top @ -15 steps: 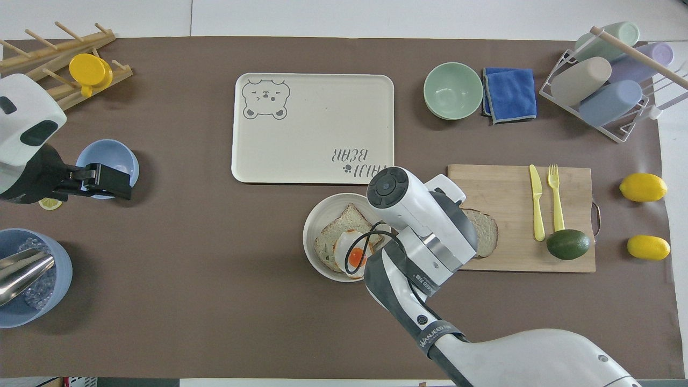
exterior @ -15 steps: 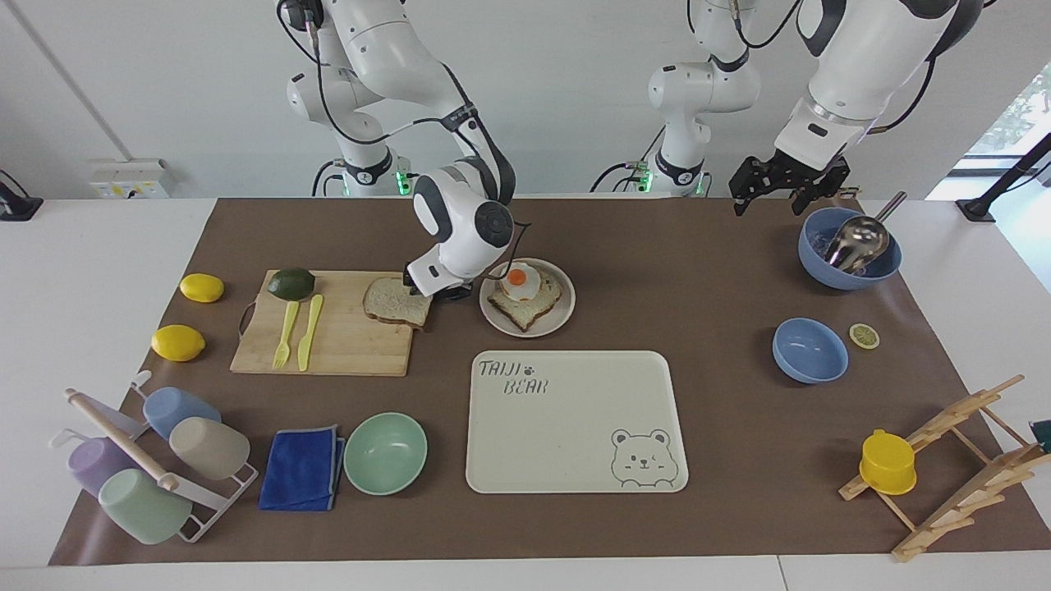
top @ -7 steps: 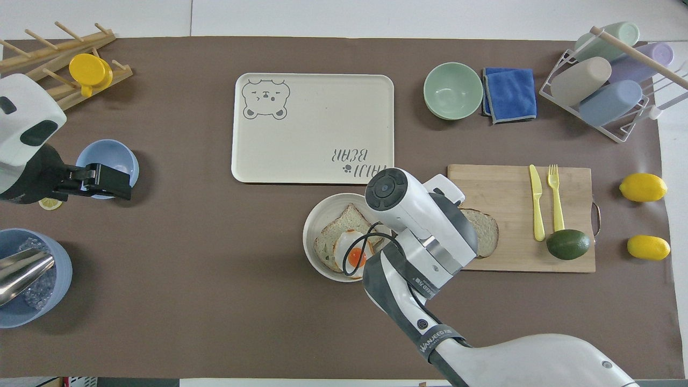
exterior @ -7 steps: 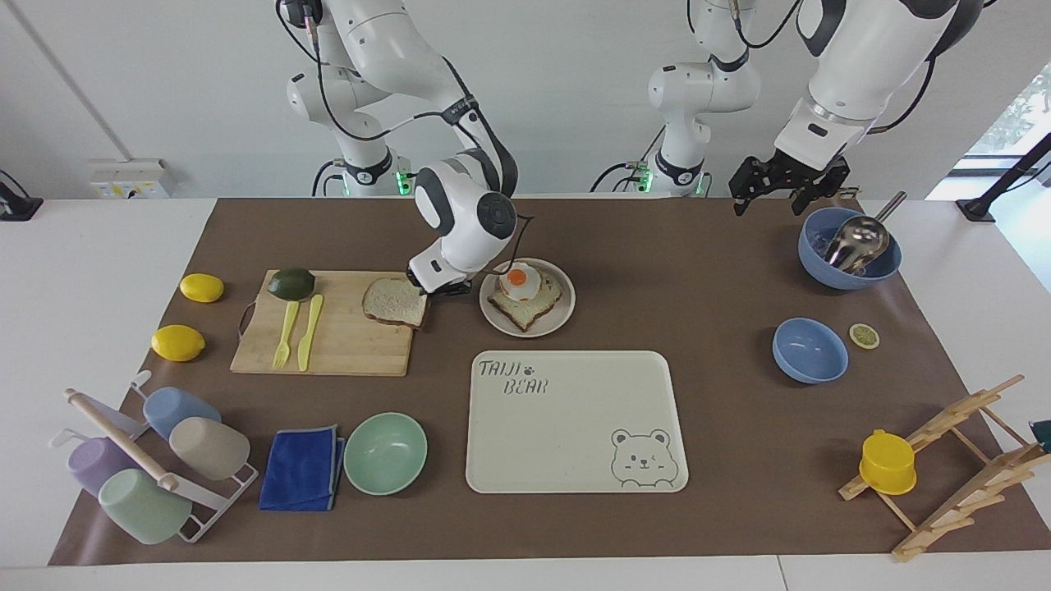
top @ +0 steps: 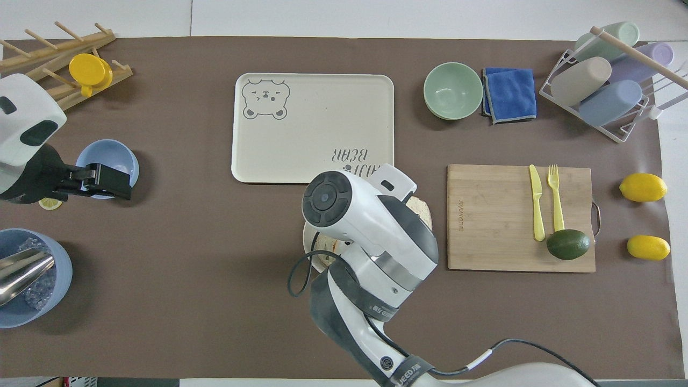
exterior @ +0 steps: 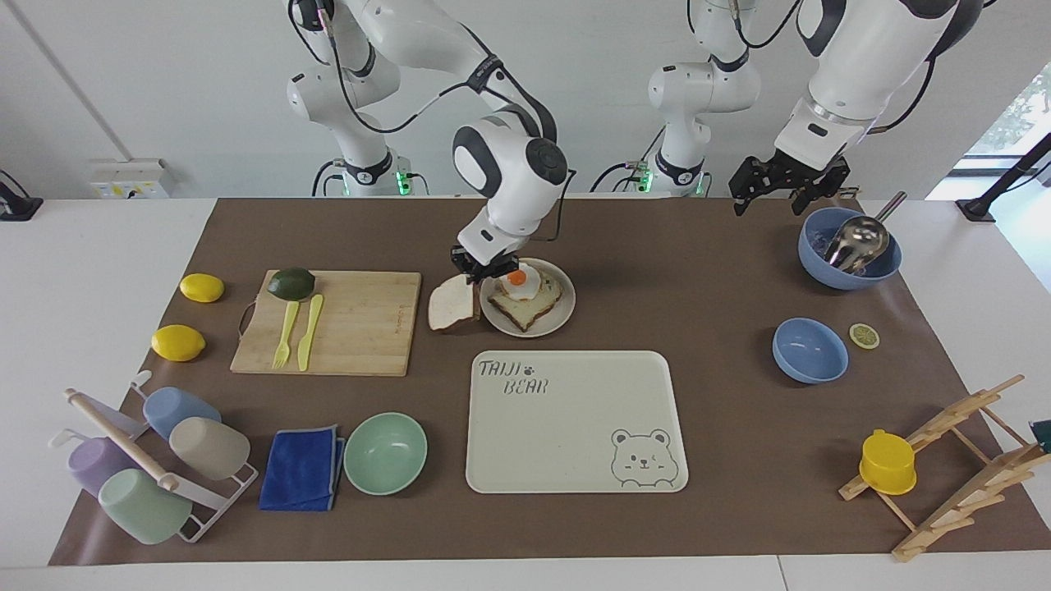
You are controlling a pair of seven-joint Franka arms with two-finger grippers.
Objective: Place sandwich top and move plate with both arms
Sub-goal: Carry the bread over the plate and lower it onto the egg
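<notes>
Next, my right gripper lets go of the sandwich top, so that it lands on the fried egg and bread slice on the plate (top: 357, 238).
My right gripper (exterior: 484, 274) is shut on the sandwich top (exterior: 452, 304), a plain bread slice. The slice hangs tilted on edge over the gap between the cutting board (exterior: 345, 328) and the plate (exterior: 570, 305). The plate holds a bread slice with a fried egg (exterior: 525, 294). In the overhead view the right arm covers most of the plate (top: 308, 242), and only an edge of the sandwich top (top: 422, 212) shows. My left gripper (exterior: 768, 205) waits open and empty in the air beside the blue bowl with the ladle (exterior: 850, 250).
The bear-printed tray (exterior: 575, 423) lies just farther from the robots than the plate. A yellow knife and fork (exterior: 297, 330) and an avocado (exterior: 291, 283) are on the board. A green bowl (exterior: 385, 452), blue cloth (exterior: 302, 469), small blue bowl (exterior: 810, 350), lemons and racks stand around.
My right gripper has lifted the sandwich top off the cutting board and carried it toward the plate; the slice now hangs on edge. The left arm has not moved.
</notes>
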